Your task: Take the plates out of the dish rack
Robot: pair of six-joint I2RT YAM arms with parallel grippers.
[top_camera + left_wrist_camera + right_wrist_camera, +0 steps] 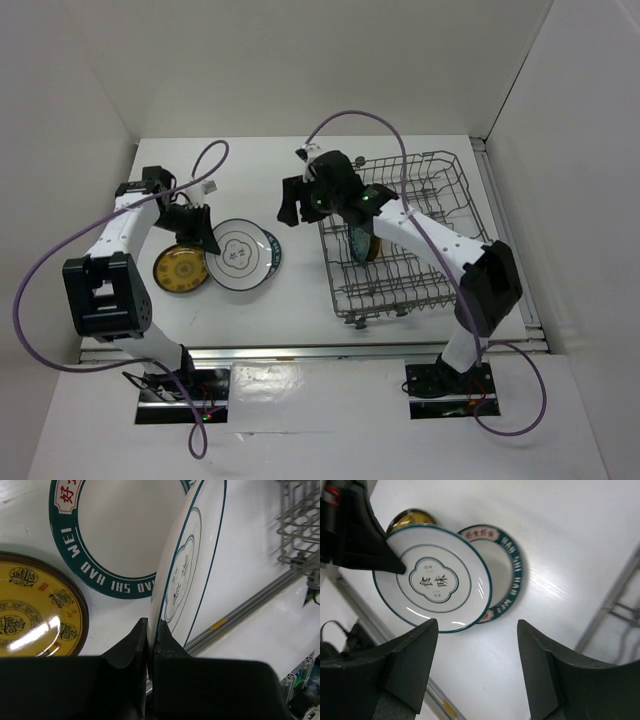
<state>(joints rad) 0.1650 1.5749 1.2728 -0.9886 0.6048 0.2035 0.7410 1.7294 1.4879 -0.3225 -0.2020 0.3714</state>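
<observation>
The yellow-brown plate is standing in the dish rack beside the teal plate. Next, I should move my right gripper to the upper rim [376, 239] of that plate and close there.
My left gripper [207, 235] is shut on the left rim of a white plate [240, 253] with a thin teal edge and a grey centre design. That plate overlaps a teal-rimmed white plate [273, 255] on the table. The left wrist view shows the fingers [135, 640] pinching the white plate [187, 575] beside the teal-rimmed plate [115, 545]. A yellow-brown plate [180, 270] lies flat to the left. My right gripper [293, 203] is open and empty, hovering between these plates and the dish rack [430, 270]. A teal plate [358, 243] and a yellow-brown plate [373, 248] stand in the rack.
The right wrist view looks down on the white plate [435, 580], the teal-rimmed plate [507, 565], the yellow plate [410, 519] and my left gripper [355, 535]. The table's near edge has a metal rail [300, 350]. Purple cables loop over both arms.
</observation>
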